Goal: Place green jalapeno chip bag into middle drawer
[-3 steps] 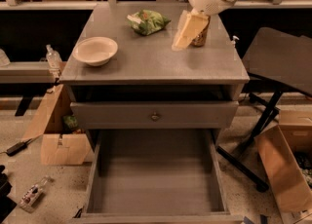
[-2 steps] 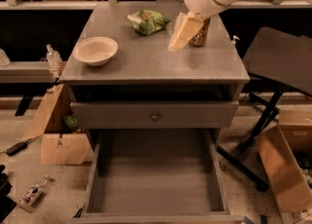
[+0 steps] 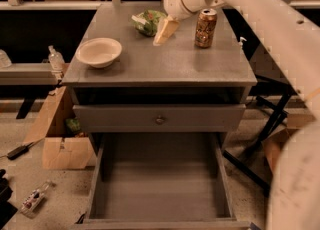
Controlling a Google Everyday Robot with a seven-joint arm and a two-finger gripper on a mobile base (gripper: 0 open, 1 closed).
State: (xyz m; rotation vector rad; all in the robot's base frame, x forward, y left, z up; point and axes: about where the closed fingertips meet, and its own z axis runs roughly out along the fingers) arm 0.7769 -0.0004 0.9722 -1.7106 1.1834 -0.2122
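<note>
I should next close on the crinkled middle [image 3: 151, 20] of the green jalapeno chip bag at the grey cabinet top's back.
The green jalapeno chip bag [image 3: 146, 22] lies crinkled at the back of the grey cabinet top [image 3: 165, 66]. My gripper [image 3: 165, 32] hangs from the white arm just right of the bag, its tip at the bag's right edge and close above the top. The middle drawer [image 3: 160, 194] is pulled out wide below, showing a bare grey floor and low side walls. Nothing lies in it.
A tan-orange drink can [image 3: 205, 28] stands right of the gripper. A white bowl [image 3: 99, 52] sits on the left of the top. A shut drawer with a round knob [image 3: 160, 120] is above the open one. Cardboard boxes [image 3: 60, 144] stand on the floor at left, a black stand [image 3: 265, 124] at right.
The gripper has moved left, from in front of the can to the chip bag's right side. The can now shows in full.
</note>
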